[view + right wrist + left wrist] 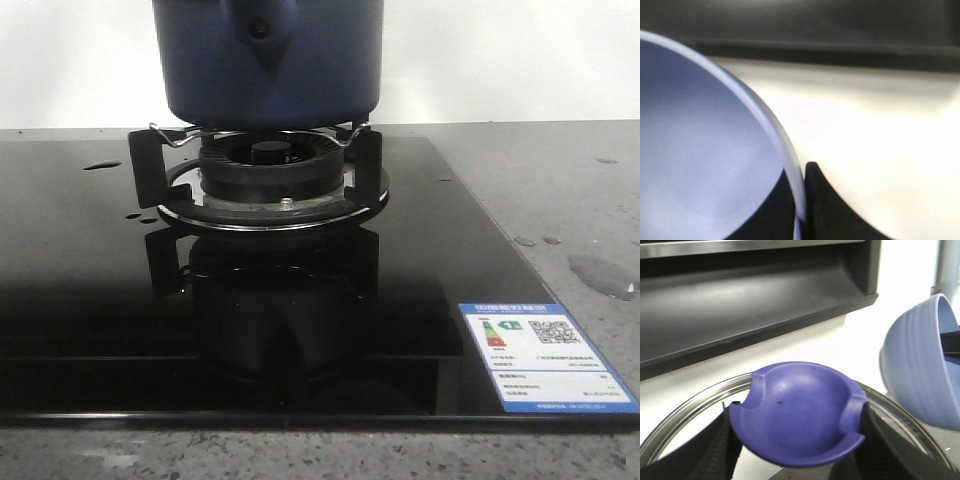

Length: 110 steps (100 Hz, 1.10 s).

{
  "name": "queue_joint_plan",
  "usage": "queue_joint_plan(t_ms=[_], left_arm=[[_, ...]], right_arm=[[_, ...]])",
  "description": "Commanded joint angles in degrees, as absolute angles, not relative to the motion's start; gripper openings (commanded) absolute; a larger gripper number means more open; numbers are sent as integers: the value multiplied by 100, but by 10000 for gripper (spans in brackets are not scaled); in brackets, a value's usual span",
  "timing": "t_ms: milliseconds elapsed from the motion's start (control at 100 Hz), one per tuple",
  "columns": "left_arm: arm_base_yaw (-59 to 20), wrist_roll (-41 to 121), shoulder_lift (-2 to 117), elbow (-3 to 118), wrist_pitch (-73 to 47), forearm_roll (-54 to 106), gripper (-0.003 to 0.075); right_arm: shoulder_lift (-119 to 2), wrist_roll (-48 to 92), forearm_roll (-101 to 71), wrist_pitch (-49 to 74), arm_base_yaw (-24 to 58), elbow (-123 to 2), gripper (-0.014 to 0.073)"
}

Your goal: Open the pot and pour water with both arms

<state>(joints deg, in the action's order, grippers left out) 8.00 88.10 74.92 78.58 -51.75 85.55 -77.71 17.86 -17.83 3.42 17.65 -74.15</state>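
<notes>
My right gripper should set the light blue bowl down on the speckled grey counter (632, 207) just behind the wet patch.
The dark navy pot (270, 60) stands on the gas burner (265, 170), its handle mount (262, 35) facing me and its top cut off by the frame. Neither gripper shows in the front view. In the left wrist view my left gripper (799, 440) is shut on the purple-blue knob (800, 410) of a glass lid with a metal rim (690, 407), held up in the air. My right gripper (801, 205) is shut on the rim of a light blue bowl (700, 150), which also hangs tilted beside the lid (920, 370). Water shows as drops (100, 165) and a wet patch (600, 275).
The black glass hob (90, 300) carries an energy label (545, 355) at its front right corner. Speckled grey counter (560, 170) lies to the right. A dark range hood (755, 300) hangs on the white wall behind the lid.
</notes>
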Motion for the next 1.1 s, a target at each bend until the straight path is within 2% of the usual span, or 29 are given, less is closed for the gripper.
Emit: queue_joint_plan(t_ms=[0,240,360,540,1090], left_arm=[[548,8761,7337,8080,-5188,9242,314],[-372,8805,7424,8080,-5020,9229,315],[-703,8805,7573,8080,-5017,9219,315],[-993,8805,7786,8080,-5003,9219,315],[-992,8805,7854,8080,-4891,9219,315]], right_arm=[[-7207,1788,-2023,1087,1248,-7595,-56],[-6882,1507,-2110,4895,-848,-7595,-56],[-7154,1507,-2099,6015,-1577,-7584,-56],[-7566,1498,-1856,6273,-1749,-7584,-56],[-8519,1498,-1656,6226,-1749,-7584,-56]])
